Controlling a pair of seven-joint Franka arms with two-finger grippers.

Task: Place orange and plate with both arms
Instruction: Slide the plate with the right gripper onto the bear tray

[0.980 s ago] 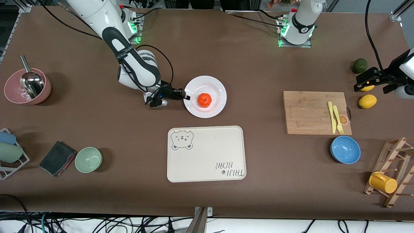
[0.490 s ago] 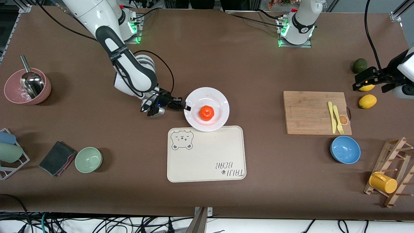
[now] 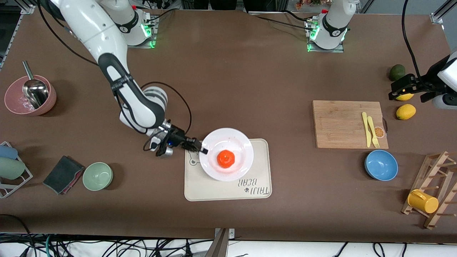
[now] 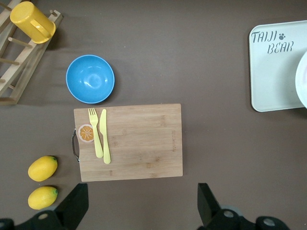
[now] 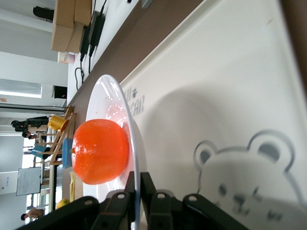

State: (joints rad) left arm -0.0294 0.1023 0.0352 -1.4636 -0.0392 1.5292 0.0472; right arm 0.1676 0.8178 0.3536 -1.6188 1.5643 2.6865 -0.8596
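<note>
I should use my right gripper to set the white plate with the orange, now held over the tray, down on the middle of the cream bear tray [image 3: 226, 163].
The orange [image 3: 225, 159] lies in the middle of the white plate [image 3: 240, 142]. My right gripper [image 3: 202, 149] is shut on the plate's rim at the right arm's end and holds the plate over the cream bear tray [image 3: 259, 180]. In the right wrist view the fingers [image 5: 129, 184] pinch the plate's rim [image 5: 116, 96], with the orange [image 5: 100, 151] on the plate and the tray [image 5: 225, 86] below. My left gripper [image 3: 403, 87] is open and empty, up over the lemons near the left arm's end; its fingers [image 4: 76, 206] show in the left wrist view.
A wooden cutting board [image 3: 342, 125] with a yellow fork and knife [image 3: 370, 129], a blue bowl [image 3: 381, 165], two lemons [image 3: 405, 111], a dark green fruit [image 3: 397, 72] and a rack with a yellow cup [image 3: 423, 201] lie toward the left arm's end. A pink bowl [image 3: 14, 103], green bowl [image 3: 98, 176] and dark cloth [image 3: 63, 174] lie toward the right arm's end.
My right gripper has carried the plate with the orange nearer to the front camera, from the bare table to over the bear tray. The left arm has barely moved.
</note>
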